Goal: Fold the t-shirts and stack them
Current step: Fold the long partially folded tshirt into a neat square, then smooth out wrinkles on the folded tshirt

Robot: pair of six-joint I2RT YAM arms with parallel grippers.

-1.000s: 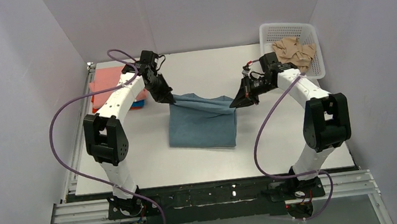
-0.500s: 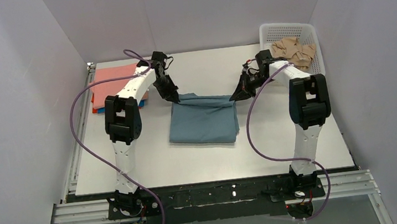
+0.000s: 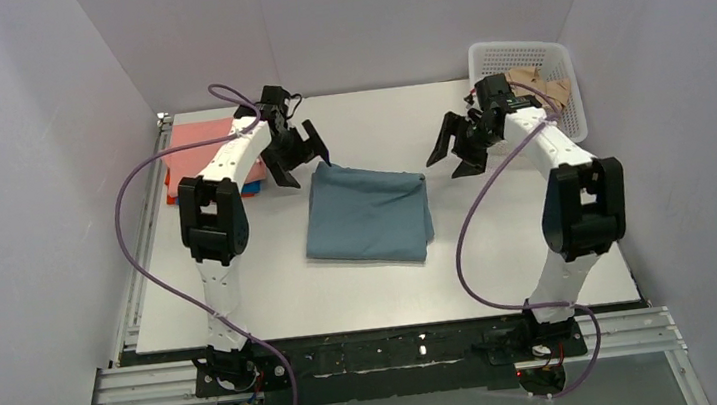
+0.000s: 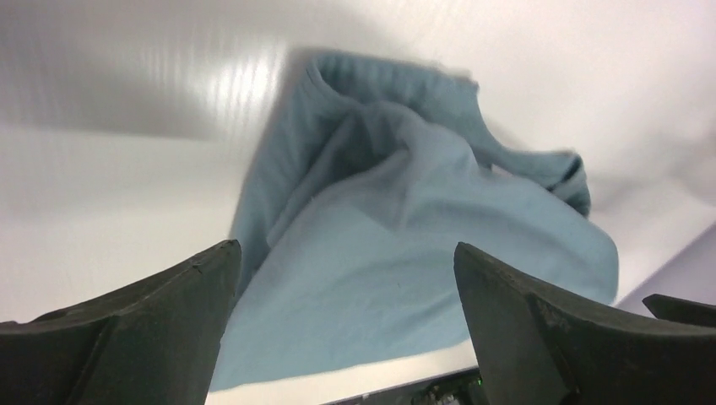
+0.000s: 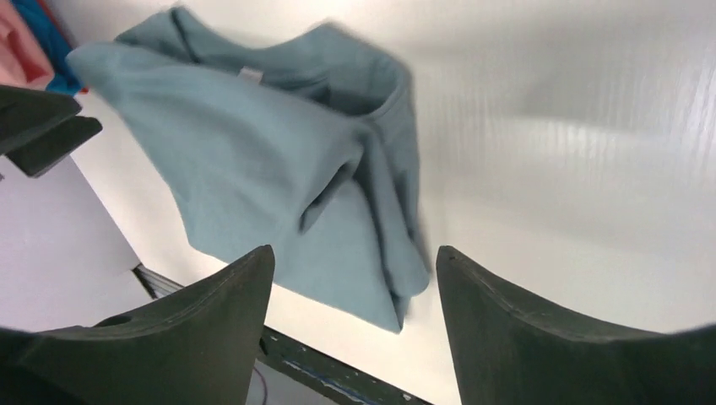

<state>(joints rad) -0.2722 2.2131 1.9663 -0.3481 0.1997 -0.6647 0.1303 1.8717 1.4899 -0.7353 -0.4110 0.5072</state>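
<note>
The middle of the side edge [image 3: 312, 213] [image 4: 263, 234] of the grey-blue t-shirt, on the side toward the salmon-pink stack, is the next place my left gripper should close on.
A dusty grey-blue t-shirt [image 3: 368, 212] lies folded in a rough rectangle in the middle of the table, its far edge a little rumpled. My left gripper [image 3: 298, 165] hovers open just past the shirt's far left corner, holding nothing. My right gripper [image 3: 452, 156] hovers open off the far right corner, also holding nothing. The left wrist view shows the shirt [image 4: 405, 245] below the spread left gripper [image 4: 344, 249]. In the right wrist view the shirt [image 5: 253, 143] lies beyond the open right gripper [image 5: 355, 253]. More folded t-shirts are stacked at far left, salmon-pink [image 3: 196, 144] on top.
Bright blue and orange-red edges [image 3: 250, 188] show under the pink shirt. A white basket [image 3: 519, 49] with tan cloth pieces [image 3: 552, 90] stands at the far right corner, close behind my right arm. White walls enclose the table on three sides.
Both grippers held the shirt's far edge, carried it toward the back, then opened and let go. They have lifted off and apart, and the shirt lies flat.
</note>
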